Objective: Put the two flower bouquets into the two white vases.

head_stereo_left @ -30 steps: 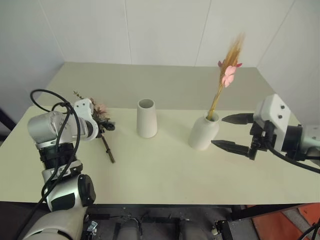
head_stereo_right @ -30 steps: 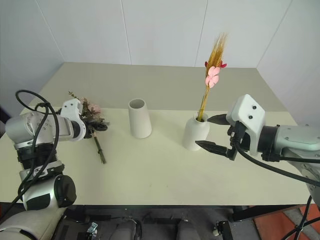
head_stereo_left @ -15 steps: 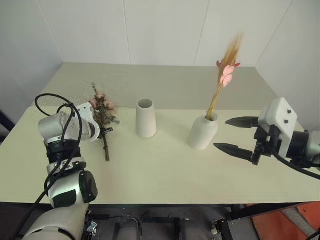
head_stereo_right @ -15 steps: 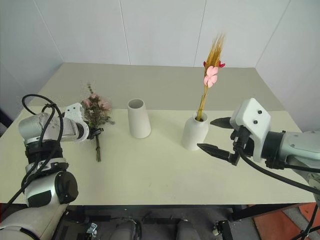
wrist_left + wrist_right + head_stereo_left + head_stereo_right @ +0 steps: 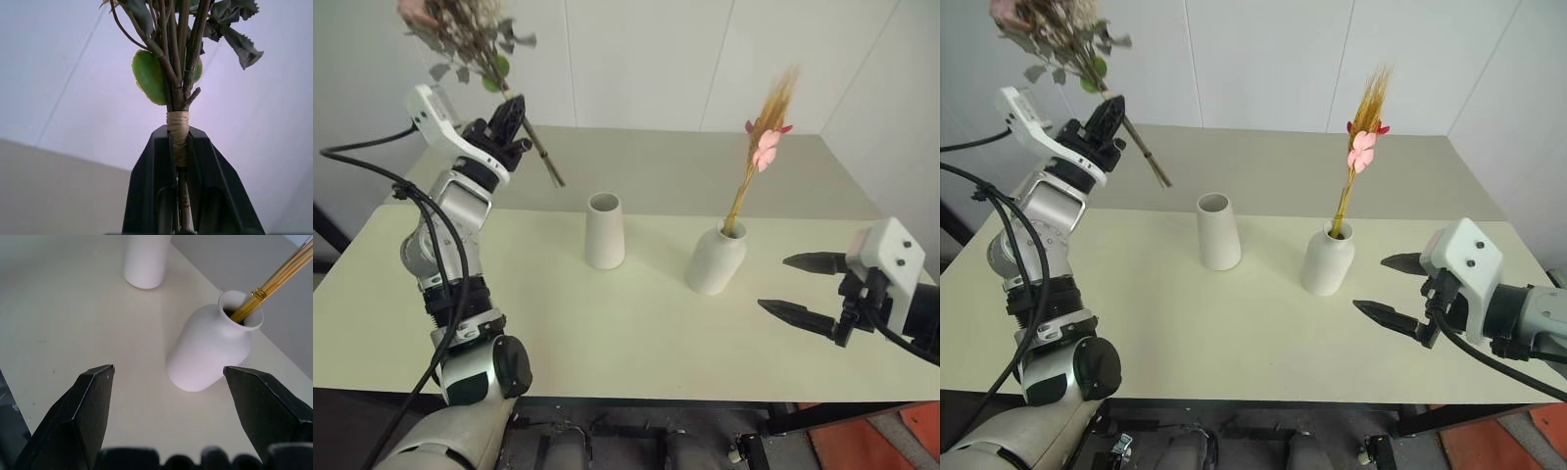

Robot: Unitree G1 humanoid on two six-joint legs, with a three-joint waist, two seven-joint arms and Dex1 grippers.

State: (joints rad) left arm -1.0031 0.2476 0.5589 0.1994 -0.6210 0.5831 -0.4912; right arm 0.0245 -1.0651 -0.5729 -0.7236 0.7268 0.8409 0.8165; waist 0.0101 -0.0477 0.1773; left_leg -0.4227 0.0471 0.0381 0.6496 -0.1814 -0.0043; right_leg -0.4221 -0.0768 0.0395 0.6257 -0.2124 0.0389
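I should bring the bushy bouquet to the vase with my left gripper and let it go there, in the opening of the empty cone vase [image 5: 604, 203].
My left gripper [image 5: 512, 125] is raised high at the far left, shut on the dark stem of the bushy bouquet [image 5: 468, 27]. Its pink and pale heads point up, and the stem end slants down toward the cone vase [image 5: 604, 232]. In the left wrist view both fingers [image 5: 151, 186] clamp the taped stem [image 5: 177, 125]. The cone vase stands empty at the table's middle. To its right, the rounded bottle vase [image 5: 715, 260] holds the slim tan bouquet [image 5: 759, 147] upright. My right gripper [image 5: 773, 284] hovers open to the right of the bottle vase [image 5: 210, 350], apart from it.
The pale table [image 5: 607, 338] runs back to white walls that close in behind and on both sides. Bare tabletop lies in front of the two vases and between them.
The left gripper shut on the bushy bouquet's stem and lifted it off the table, swinging it from lying flat to heads up. The right gripper drew back slightly from the bottle vase.
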